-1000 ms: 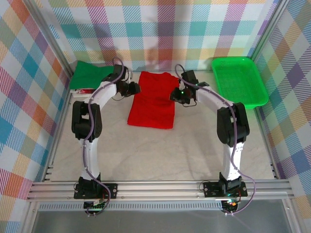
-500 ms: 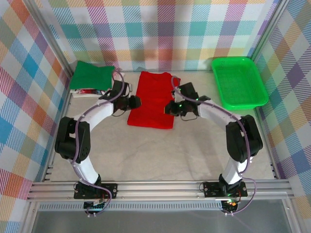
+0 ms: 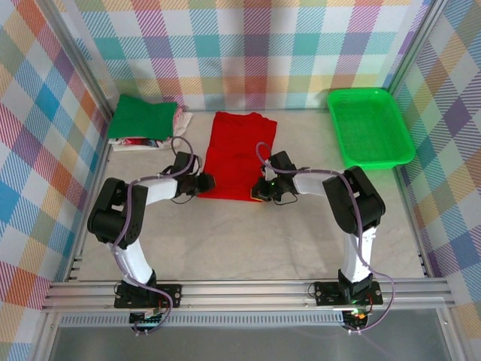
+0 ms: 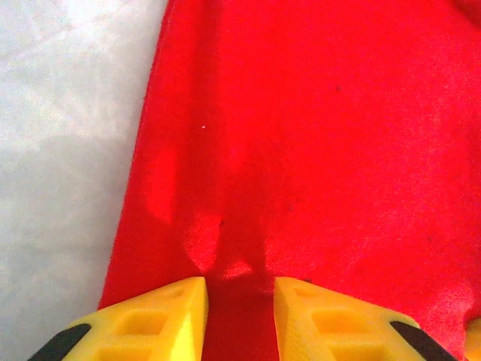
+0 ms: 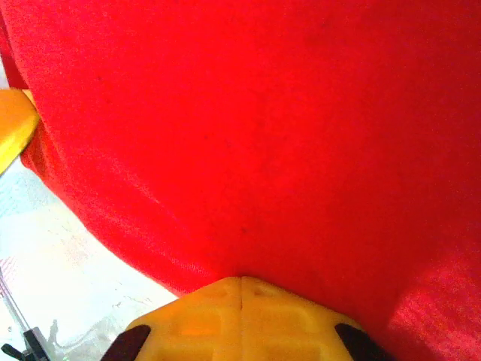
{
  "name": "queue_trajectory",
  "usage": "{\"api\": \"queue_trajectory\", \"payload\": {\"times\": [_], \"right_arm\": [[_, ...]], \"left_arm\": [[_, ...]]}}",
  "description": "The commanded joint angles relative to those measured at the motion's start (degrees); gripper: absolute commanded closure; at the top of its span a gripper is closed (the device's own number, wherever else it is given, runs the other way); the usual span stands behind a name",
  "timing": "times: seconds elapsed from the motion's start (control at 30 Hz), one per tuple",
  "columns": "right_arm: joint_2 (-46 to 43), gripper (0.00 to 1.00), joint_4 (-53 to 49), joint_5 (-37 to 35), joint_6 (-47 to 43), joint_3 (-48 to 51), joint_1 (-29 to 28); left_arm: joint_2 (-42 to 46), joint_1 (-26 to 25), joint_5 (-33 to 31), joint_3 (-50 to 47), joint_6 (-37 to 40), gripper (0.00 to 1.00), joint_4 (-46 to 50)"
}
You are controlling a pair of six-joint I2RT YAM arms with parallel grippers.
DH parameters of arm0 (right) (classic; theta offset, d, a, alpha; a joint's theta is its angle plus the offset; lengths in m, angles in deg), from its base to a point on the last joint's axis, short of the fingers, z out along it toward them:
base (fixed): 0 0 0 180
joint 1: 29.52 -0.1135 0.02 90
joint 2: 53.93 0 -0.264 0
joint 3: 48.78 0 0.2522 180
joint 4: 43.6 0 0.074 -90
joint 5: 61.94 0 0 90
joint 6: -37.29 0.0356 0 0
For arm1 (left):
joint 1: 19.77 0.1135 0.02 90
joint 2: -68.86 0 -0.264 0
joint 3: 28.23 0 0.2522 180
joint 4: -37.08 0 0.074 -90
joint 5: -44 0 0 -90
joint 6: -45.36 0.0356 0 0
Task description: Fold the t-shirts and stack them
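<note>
The left fingers sit over red cloth inside the hem corner, so next I open my left gripper and pinch the t-shirt's near corner [image 3: 200, 196] before folding.
A bright red t-shirt [image 3: 239, 154] lies flat mid-table as a long rectangle, collar end far. My left gripper [image 3: 206, 183] sits low at its near-left corner. In the left wrist view the yellow fingers [image 4: 169, 316] stand narrowly apart, with red cloth [image 4: 316, 135] lying flat beneath them. My right gripper [image 3: 261, 192] is at the near-right corner. Its jaws [image 5: 240, 282] are pressed together at the red hem [image 5: 285, 113]. A dark green t-shirt [image 3: 143, 116] lies folded at the back left on whitish-pink ones [image 3: 143, 141].
A bright green mesh basket [image 3: 368, 124] stands at the back right. Plaid walls close in the back and both sides. An aluminium rail [image 3: 248, 292] crosses the near edge by the arm bases. Bare pale tabletop [image 3: 240, 241] lies between the shirt and the rail.
Both grippers slid nearer along the red shirt's sides, from its upper half to its near corners. The right jaws went from apart to closed and the left jaws stayed narrowly apart.
</note>
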Motion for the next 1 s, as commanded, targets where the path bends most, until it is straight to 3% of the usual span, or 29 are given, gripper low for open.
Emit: {"api": "queue_trajectory", "payload": {"times": [0.0,0.2,0.3,0.4,0.5,0.57,0.73,0.97], "right_arm": [[-2.2,1.0,-1.6,-4.2,0.8,3.8,0.7],[-7.0,0.99,-3.7,-1.8,0.0,7.6,1.2],[-9.5,0.94,-3.5,2.5,1.9,7.2,1.2],[-13.8,0.89,-4.9,3.7,2.6,6.3,1.2],[-18.0,0.79,-9.3,-1.1,1.9,5.5,1.8],[-19.0,0.7,-9.8,-1.4,1.8,6.2,3.7],[-17.0,0.66,-7.7,-0.3,1.5,7.2,7.3],[-14.2,0.65,-5.6,1.1,1.6,6.7,7.3]], "left_arm": [[2.4,-1.4,-1.2,-6.5,-4.3,0.7,3.8],[13.4,-4.2,-3.3,-14.7,-10.3,0.7,5.0],[19.8,-4.1,-7.3,-13.5,-9.9,0.69,9.7],[25.2,-3.7,-10.0,-10.1,-9.3,0.6,15.1],[29.6,-2.2,-10.0,-9.0,-10.1,0.6,20.4],[31.7,-0.4,-6.6,-10.5,-10.3,0.56,20.4],[28.6,0.1,2.0,-12.1,-10.5,0.52,19.7],[22.8,-2.3,4.4,-12.6,-10.8,0.52,18.2]]}}
